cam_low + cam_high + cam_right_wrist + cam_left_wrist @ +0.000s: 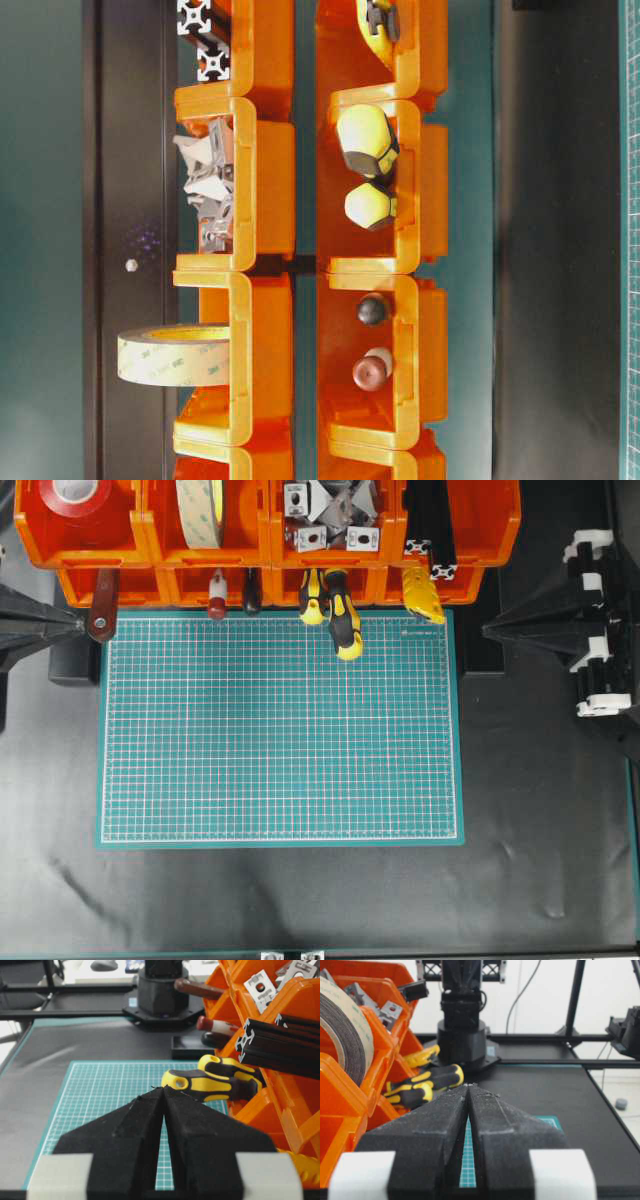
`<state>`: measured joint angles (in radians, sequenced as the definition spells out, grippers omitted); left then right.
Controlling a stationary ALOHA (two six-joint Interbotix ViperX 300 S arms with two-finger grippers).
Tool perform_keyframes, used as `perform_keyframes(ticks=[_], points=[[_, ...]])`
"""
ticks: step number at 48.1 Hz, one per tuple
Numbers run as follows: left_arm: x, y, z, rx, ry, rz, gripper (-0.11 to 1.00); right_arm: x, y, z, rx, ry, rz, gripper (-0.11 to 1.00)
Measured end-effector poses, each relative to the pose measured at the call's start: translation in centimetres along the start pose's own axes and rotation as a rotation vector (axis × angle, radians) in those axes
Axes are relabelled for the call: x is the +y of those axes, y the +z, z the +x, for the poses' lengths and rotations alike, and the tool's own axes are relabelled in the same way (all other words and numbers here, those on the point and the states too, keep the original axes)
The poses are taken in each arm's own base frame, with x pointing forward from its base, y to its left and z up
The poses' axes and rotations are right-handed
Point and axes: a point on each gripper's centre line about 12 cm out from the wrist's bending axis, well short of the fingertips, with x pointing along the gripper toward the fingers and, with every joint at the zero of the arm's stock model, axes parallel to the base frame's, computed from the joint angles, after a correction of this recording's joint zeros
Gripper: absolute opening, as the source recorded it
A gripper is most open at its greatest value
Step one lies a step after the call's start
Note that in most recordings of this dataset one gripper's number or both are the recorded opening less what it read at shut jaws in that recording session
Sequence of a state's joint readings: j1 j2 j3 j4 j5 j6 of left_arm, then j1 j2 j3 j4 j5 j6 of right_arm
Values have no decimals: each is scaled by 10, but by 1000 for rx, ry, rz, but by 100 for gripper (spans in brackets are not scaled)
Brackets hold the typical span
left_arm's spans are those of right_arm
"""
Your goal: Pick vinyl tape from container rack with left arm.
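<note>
The robot's left gripper will close on the near side of the vinyl tape (80,512), beside the front of the tape's orange bin.
The vinyl tape (78,495), a glossy red ring with a white core, lies flat in the top-left bin of the orange container rack (150,540). My left gripper (80,626) is at the left edge of the mat, below and in front of that bin, apart from the tape. In the left wrist view its black fingers meet at the tips, so the left gripper (469,1085) is shut and empty. The red tape is hidden in that view. My right gripper (487,630) sits off the mat's right edge, and the right wrist view shows the right gripper (163,1088) shut and empty.
A green cutting mat (280,730) covers the table in front of the rack. A cream tape roll (200,510) stands in the bin next to the red tape. Yellow-black screwdriver handles (340,615), a red-handled tool (217,595) and a brown handle (102,610) stick out of the lower tier.
</note>
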<state>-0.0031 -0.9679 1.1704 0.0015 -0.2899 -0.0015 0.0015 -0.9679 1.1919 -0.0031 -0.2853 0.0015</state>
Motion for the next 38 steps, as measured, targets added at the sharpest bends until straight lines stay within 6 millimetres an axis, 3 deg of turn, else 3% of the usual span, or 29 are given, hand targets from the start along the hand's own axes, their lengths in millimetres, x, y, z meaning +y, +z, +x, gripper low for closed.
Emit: perform_keyframes(ticks=[3, 6, 22, 38], points=[[0, 2, 1, 5, -3, 1, 8, 0, -1, 0, 2, 1, 6, 6], [0, 9, 4, 14, -5, -6, 1, 0, 1, 0, -12, 1, 15, 2], [2, 70, 22, 89, 11, -7, 0, 1, 11, 0, -101, 7, 24, 1], [32, 147, 29, 465, 168, -8, 0, 1, 12, 0, -106, 8, 41, 1]])
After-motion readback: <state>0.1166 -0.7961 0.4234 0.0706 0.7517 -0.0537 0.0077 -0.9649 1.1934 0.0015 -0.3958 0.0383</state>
